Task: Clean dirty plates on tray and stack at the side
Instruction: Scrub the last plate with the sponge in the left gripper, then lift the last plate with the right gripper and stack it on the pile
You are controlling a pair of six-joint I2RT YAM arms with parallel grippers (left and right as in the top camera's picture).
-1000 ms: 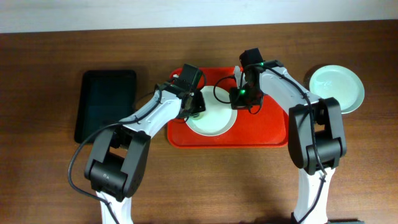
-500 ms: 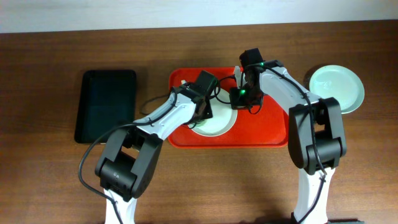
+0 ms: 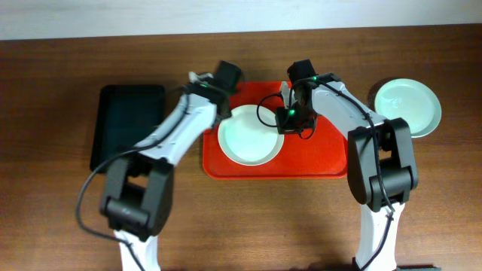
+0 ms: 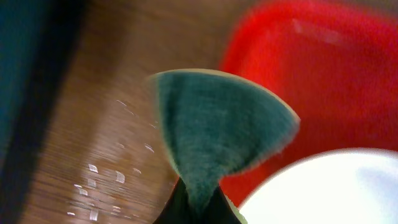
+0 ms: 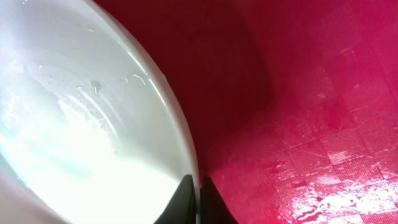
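Observation:
Next, my left gripper lets go of the green sponge inside the black tray (image 3: 152, 128), near the tray's side that faces the red tray. The sponge is now held over the red tray's far corner.
A pale plate (image 3: 247, 135) lies on the red tray (image 3: 316, 162), over its left half. My right gripper (image 3: 285, 124) is shut on the plate's right rim. In the right wrist view the fingertips (image 5: 198, 198) pinch the rim of the wet plate (image 5: 81, 124) above the tray (image 5: 311, 93). My left gripper (image 3: 205, 86) is shut on a green sponge (image 4: 217, 124) and holds it over the tray's far left corner, off the plate (image 4: 336, 193). A second plate (image 3: 407, 107) sits on the table to the right. Only two plates show.
A black tray (image 3: 128, 124) lies on the wooden table left of the red tray, and shows blurred at the left edge of the left wrist view (image 4: 25, 62). Water drops glisten on the table (image 4: 93, 180). A cable loops near the right gripper.
My left gripper has lifted the sponge off the plate and swung it back and to the left, past the tray's corner. The right gripper still holds the plate's rim.

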